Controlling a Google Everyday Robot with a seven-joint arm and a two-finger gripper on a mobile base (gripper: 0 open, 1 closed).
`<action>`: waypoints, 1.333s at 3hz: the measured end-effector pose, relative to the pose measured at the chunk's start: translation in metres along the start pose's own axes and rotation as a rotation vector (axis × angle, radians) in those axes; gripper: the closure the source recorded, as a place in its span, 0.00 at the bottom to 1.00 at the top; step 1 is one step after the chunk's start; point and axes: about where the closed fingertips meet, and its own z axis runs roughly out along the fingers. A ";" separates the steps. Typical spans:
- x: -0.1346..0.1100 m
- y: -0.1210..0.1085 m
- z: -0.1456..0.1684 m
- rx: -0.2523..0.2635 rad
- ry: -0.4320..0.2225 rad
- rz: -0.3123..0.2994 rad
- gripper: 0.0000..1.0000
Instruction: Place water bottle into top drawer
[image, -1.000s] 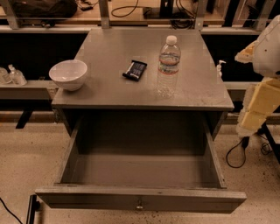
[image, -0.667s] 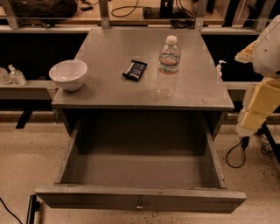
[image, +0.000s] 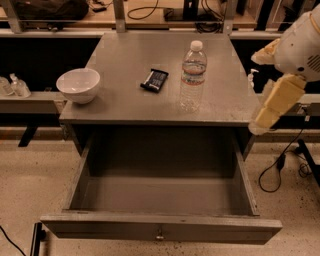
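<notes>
My gripper should grip the water bottle on the upper part (image: 193, 67), a little below its white cap.
The water bottle (image: 193, 75) stands upright on the grey cabinet top (image: 125, 102), right of centre, with its white cap on. The top drawer (image: 160, 226) below is pulled fully open toward the camera; its inside is bare and its small metal knob (image: 160, 233) shows on the front panel. My gripper (image: 272, 109), a cream-coloured piece hanging from the white arm (image: 300, 42), is at the right edge of the view, beside the cabinet's right front corner. It is apart from the bottle, to its right and lower, and holds nothing that I can see.
A white bowl (image: 78, 85) sits at the left front of the cabinet top. A black packet (image: 154, 80) lies near the middle. Tiny clear bottles (image: 15, 85) stand on a shelf at left. A small pump bottle (image: 251, 79) and cables (image: 280, 165) are at right.
</notes>
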 end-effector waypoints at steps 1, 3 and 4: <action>-0.032 -0.042 0.024 0.028 -0.232 0.038 0.00; -0.105 -0.094 0.055 0.097 -0.630 0.076 0.00; -0.126 -0.101 0.073 0.074 -0.724 0.119 0.00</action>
